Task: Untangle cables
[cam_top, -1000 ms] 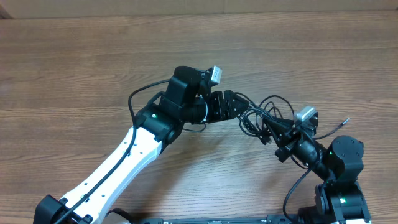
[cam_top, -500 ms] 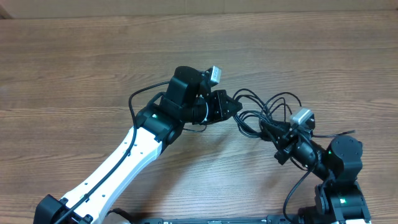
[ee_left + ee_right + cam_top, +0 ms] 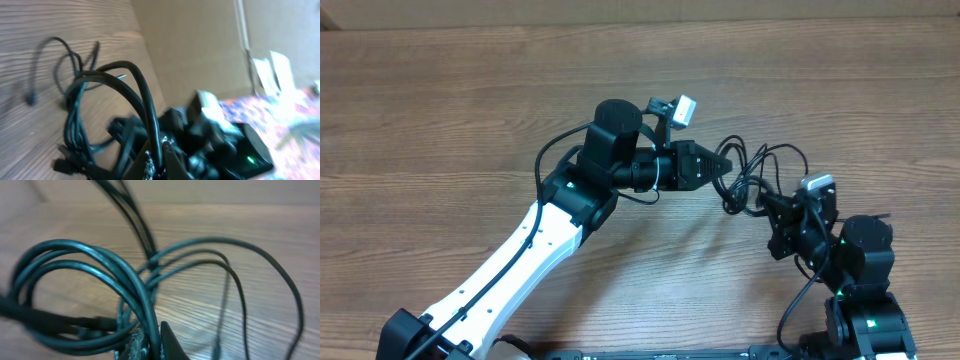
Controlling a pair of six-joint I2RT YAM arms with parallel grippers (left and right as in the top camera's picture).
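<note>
Next, my right gripper opens from the bunched loops of cable it is shut on and takes the cables [image 3: 731, 147] near the ends farthest from my left gripper before I pull the cables apart.
The cables [image 3: 761, 166] are a tangle of thin black loops hanging between my two grippers over the wooden table [image 3: 440, 110]. My left gripper [image 3: 723, 163] points right and is shut on one cable strand at the tangle's left side. In the left wrist view the cable [image 3: 135, 82] arches up out of that gripper [image 3: 159, 159]. My right gripper [image 3: 767, 203] is just below and to the right, shut on another strand. The right wrist view shows several cable loops [image 3: 95, 260] fanning out from that gripper [image 3: 152, 342].
A tan cardboard wall [image 3: 640, 10] runs along the table's far edge. The right arm's body with its green light [image 3: 248, 160] sits close behind the tangle in the left wrist view. A thicker black wire [image 3: 548, 160] loops off the left arm.
My left gripper has shut on a cable strand and swung right and slightly up. The right gripper shifted right, and the tangle is drawn up between the two.
</note>
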